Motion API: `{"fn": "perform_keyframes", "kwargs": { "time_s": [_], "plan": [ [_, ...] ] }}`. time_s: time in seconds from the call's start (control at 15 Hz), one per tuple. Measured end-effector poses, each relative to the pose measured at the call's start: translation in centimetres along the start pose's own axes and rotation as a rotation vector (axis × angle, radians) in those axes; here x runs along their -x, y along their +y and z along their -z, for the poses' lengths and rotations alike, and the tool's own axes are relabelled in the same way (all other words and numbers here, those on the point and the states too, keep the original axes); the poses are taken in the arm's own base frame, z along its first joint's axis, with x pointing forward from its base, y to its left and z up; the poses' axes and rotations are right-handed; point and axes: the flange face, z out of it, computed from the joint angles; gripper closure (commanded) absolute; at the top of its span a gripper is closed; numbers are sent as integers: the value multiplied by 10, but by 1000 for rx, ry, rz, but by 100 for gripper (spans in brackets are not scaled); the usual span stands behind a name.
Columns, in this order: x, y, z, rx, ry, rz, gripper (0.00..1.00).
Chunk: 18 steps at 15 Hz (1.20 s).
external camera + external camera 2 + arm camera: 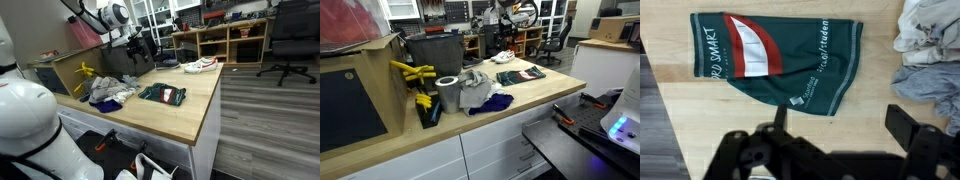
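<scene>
I need to go to the dark green cloth next and close my gripper on its striped edge's corner (153, 86) (830, 111) next to the small white logo.
A dark green cloth with a red and white patch (775, 60) lies flat on the wooden worktop (700, 125); it also shows in both exterior views (163, 95) (521, 75). My gripper (835, 125) hangs open above bare wood just below the cloth's lower edge, nothing between its fingers (902, 125). In an exterior view the gripper (138, 50) hovers well above the worktop behind the cloth. A heap of grey, white and blue cloths (930, 50) lies to the left of the green one.
A yellow tool (85, 72) and a dark bin stand near the heap. A metal can (448, 95) sits by yellow tools (415, 72). A white shoe (200, 65) rests at the worktop's far end. Shelves and an office chair (290, 45) stand beyond.
</scene>
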Motion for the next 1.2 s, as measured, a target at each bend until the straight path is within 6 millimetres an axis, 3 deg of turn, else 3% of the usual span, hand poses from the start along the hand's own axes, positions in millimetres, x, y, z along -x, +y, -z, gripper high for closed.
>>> {"fn": "perform_keyframes", "kwargs": {
  "time_s": [0.47,1.2],
  "plan": [
    [-17,-19,-65,43,-67,-65,0],
    [-36,-40,-126,80,-113,-72,0]
  ]
}}
